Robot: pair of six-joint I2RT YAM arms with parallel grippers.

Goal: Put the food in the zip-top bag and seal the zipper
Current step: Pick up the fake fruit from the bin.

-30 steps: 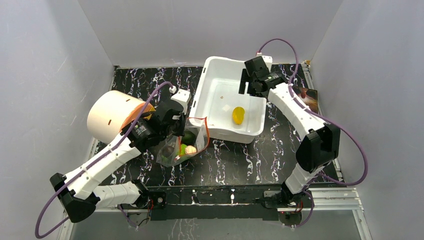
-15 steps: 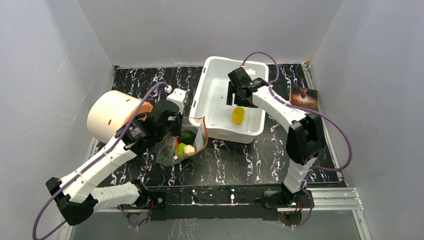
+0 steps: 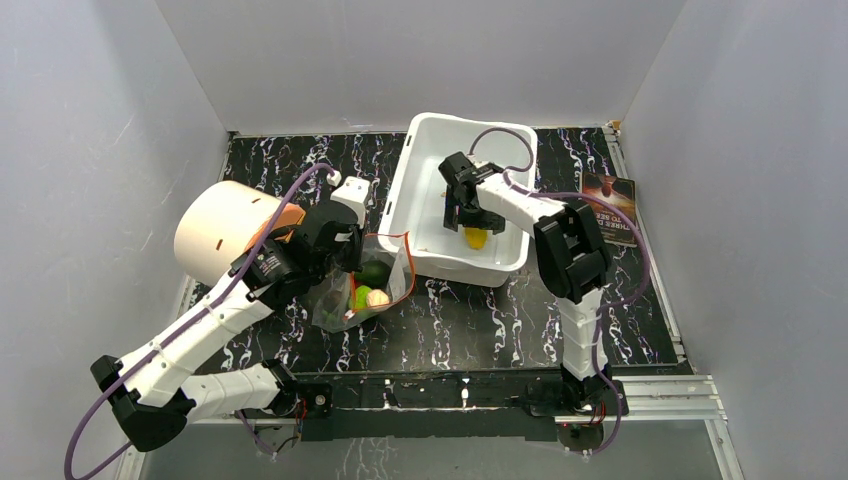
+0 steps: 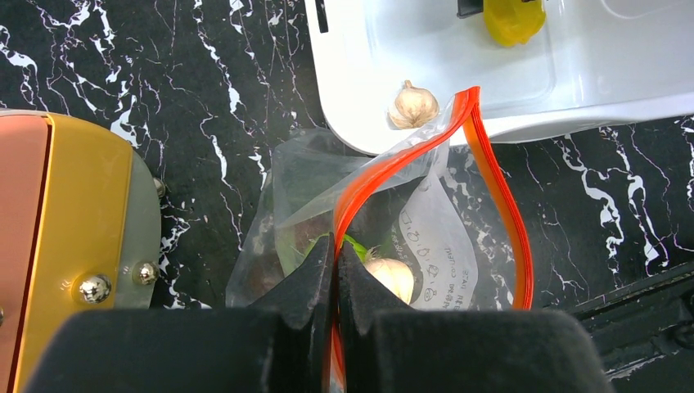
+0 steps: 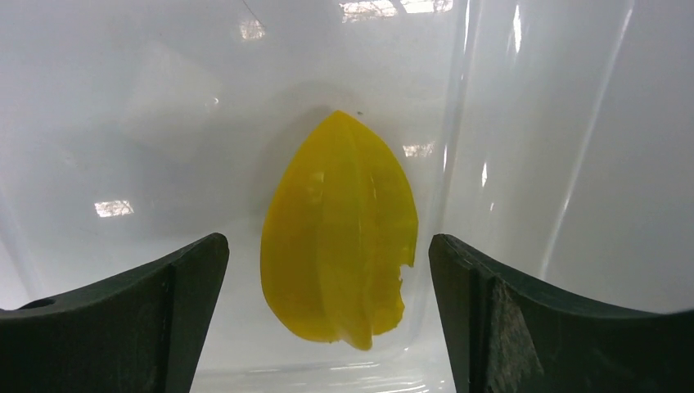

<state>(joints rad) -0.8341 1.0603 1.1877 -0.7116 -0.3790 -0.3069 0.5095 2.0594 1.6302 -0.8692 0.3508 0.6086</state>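
Note:
The yellow star fruit belongs in the zip-top bag, so my right gripper needs to next close around the middle of the yellow star fruit (image 3: pixel 475 238) (image 5: pixel 340 241) in the white tub.
The clear zip-top bag (image 3: pixel 372 290) lies left of the white tub, its red-orange zipper (image 4: pixel 491 180) gaping open. My left gripper (image 4: pixel 335 255) is shut on the near side of the zipper strip; it also shows in the top view (image 3: pixel 352 258). Inside the bag are the avocado (image 3: pixel 376 273), the lime (image 3: pixel 361 297) and one garlic bulb (image 4: pixel 394 278). A second garlic bulb (image 4: pixel 413 105) sits in the tub's near corner. My right gripper (image 5: pixel 327 246) is open, one jaw on either side of the yellow star fruit (image 5: pixel 340 237) on the tub floor (image 3: pixel 475 238).
The white tub (image 3: pixel 430 165) stands at the back centre. A large white cylinder with an orange end (image 3: pixel 225 232) lies to the left of my left arm. A dark card (image 3: pixel 610 195) lies at the back right, on the black marbled tabletop.
My right gripper has swung left and down inside the tub, from its far right rim to directly over the star fruit. My left gripper has kept its hold on the bag.

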